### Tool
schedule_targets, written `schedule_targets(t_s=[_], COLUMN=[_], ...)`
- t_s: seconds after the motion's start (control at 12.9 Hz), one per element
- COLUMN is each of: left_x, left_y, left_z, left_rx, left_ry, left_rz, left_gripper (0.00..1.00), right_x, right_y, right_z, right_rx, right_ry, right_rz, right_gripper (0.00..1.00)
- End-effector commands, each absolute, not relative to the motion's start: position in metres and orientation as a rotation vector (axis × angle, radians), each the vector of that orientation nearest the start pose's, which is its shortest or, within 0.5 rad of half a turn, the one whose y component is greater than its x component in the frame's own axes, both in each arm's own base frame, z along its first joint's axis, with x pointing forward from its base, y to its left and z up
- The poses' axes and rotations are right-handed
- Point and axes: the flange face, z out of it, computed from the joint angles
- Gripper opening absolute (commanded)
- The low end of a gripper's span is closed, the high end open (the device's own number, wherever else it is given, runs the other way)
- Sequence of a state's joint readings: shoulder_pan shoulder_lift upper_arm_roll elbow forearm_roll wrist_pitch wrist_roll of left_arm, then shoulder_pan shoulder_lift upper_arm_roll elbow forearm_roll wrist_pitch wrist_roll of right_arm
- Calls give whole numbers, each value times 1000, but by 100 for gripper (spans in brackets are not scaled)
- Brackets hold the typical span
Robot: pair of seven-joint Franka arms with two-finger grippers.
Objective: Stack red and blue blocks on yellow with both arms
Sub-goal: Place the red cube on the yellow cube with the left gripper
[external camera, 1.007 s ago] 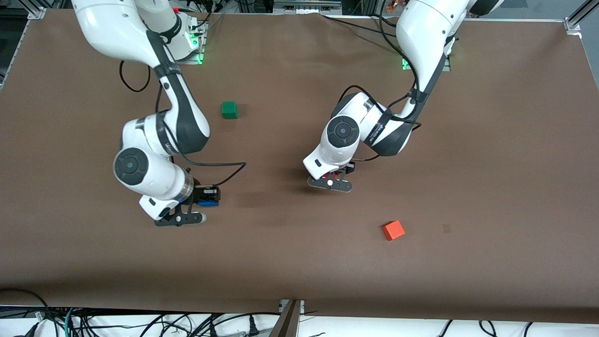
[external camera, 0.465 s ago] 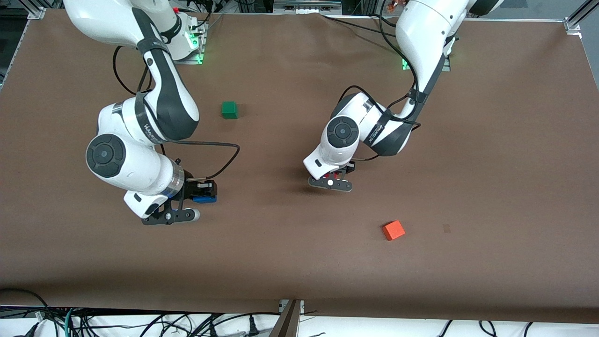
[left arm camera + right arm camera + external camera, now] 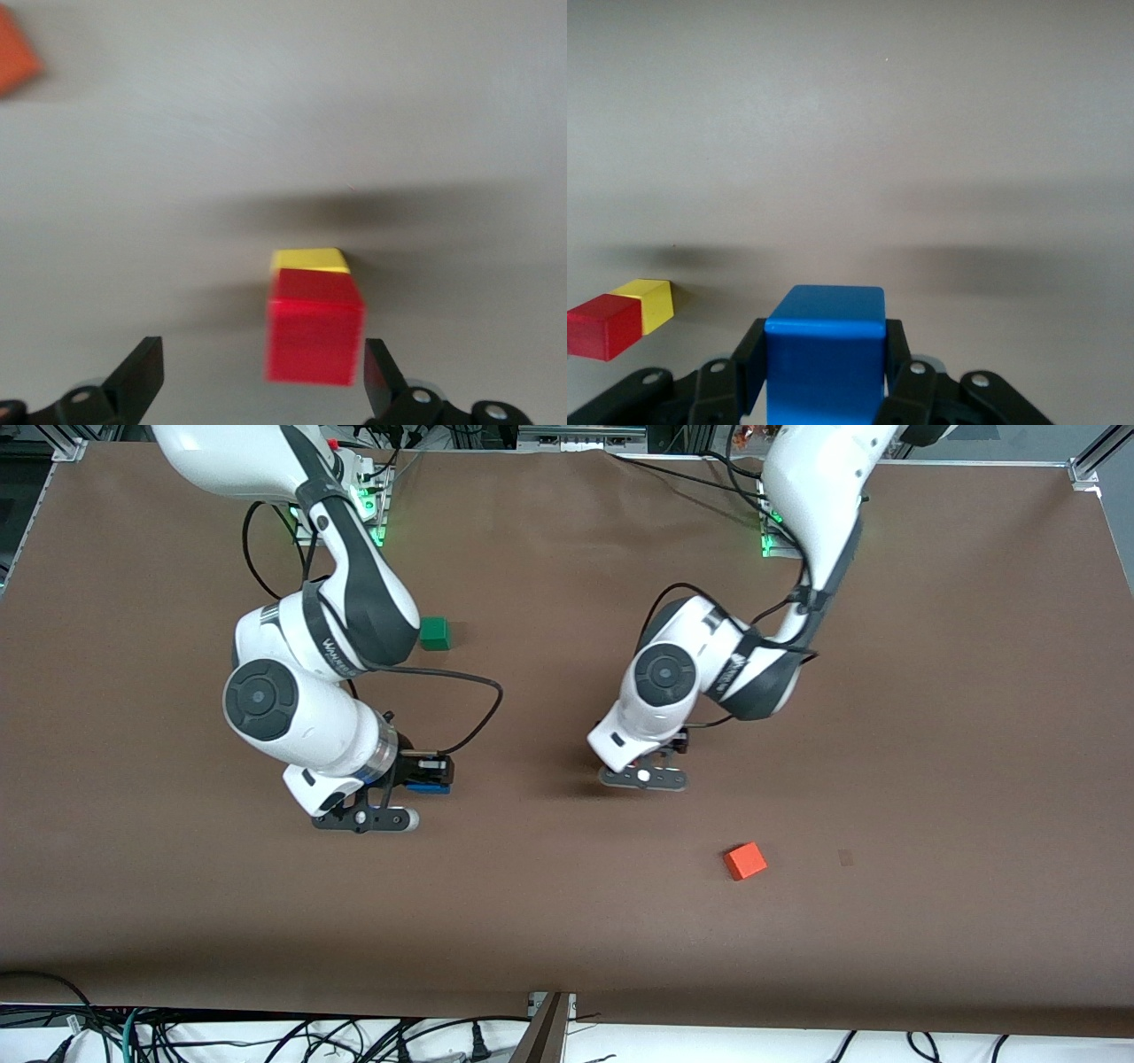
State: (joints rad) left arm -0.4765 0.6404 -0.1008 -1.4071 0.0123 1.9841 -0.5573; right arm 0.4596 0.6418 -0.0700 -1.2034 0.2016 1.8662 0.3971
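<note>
Next, my right gripper sets the blue block, now held above the table, down and lets go of it there, on top of the red block (image 3: 625, 742) (image 3: 586, 336).
The red block (image 3: 314, 328) sits on the yellow block (image 3: 308, 259). My left gripper (image 3: 259, 359) is open just above them, with the red block below its fingertips, free of both. In the front view the left gripper (image 3: 651, 757) hides this stack. My right gripper (image 3: 427, 775) is shut on the blue block (image 3: 432, 786) and holds it above the table toward the right arm's end. The right wrist view shows the blue block (image 3: 824, 354) between the fingers, and the red block (image 3: 601, 326) and yellow block (image 3: 651, 301) farther off.
A green cube (image 3: 434, 633) lies near the right arm's elbow, farther from the front camera. An orange-red cube (image 3: 745, 860) lies nearer to the front camera than the left gripper; it also shows in the left wrist view (image 3: 13, 57). Brown table all round.
My right arm has swung toward the stack with the blue block in its gripper. My left hand has shifted slightly toward the left arm's end.
</note>
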Motion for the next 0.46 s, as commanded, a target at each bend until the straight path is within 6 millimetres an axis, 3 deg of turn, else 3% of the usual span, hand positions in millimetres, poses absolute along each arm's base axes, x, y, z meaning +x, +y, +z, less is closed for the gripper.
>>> schedule_targets(t_s=[0.0,0.15,0.39], left_x=[644,663,672], left_y=[-305,-253,-186], left_z=[417,464,525], left_rx=[-3166,-3165,-3164], left_ry=[-150,-263,-411], left_rz=[71,53,-15], left_gripper=[100,100,100], right_x=[673,658,632], right_y=[322,364,427], right_z=[412,404,388], right_rx=[-2958,-2943,-2892], right_ry=[170,269,467], right_rz=[33,16,-20], right_gripper=[41,41,41])
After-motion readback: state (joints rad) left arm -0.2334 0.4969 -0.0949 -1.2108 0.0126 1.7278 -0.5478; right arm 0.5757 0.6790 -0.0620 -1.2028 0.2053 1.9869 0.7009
